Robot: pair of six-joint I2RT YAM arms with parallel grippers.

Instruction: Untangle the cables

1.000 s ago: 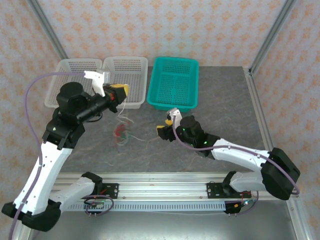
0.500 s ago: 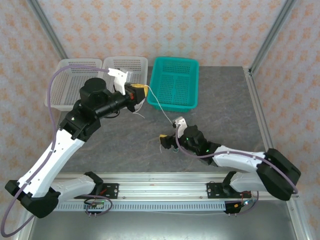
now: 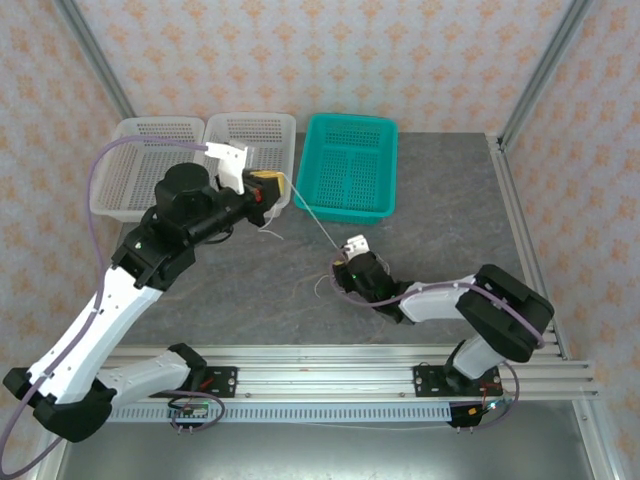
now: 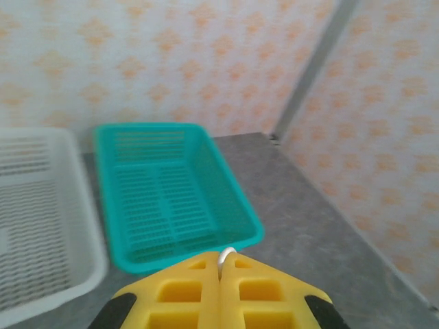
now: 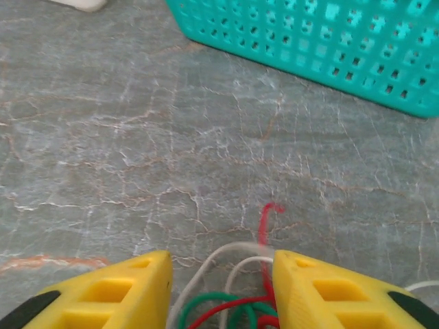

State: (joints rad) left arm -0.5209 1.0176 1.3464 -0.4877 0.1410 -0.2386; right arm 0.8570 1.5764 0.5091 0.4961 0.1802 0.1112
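Next, my left gripper lets go of the white cable's end on the bare grey table before the white and teal baskets (image 3: 270,288).
My left gripper (image 3: 278,186) is raised in front of the teal basket and shut on a white cable (image 3: 318,222). That cable runs taut down and to the right, toward the right gripper. In the left wrist view a white loop of the cable (image 4: 227,255) pokes out between the closed yellow fingers (image 4: 185,291). My right gripper (image 5: 219,274) is low over the table, open. White cable strands (image 5: 214,262), a green cable (image 5: 209,303) and a red cable (image 5: 266,223) lie tangled between its fingers. From above, the right gripper (image 3: 340,272) covers most of the tangle.
Two white baskets (image 3: 150,150) (image 3: 255,135) and a teal basket (image 3: 350,170) stand along the back of the grey table (image 3: 450,220). The teal basket (image 4: 171,192) lies just ahead of the left gripper. A teal basket wall (image 5: 329,41) is beyond the right gripper.
The left gripper, already raised, swung right with the white cable, then eased back left. The tangle was drawn to the right. The right gripper shifted over it and its elbow folded in.
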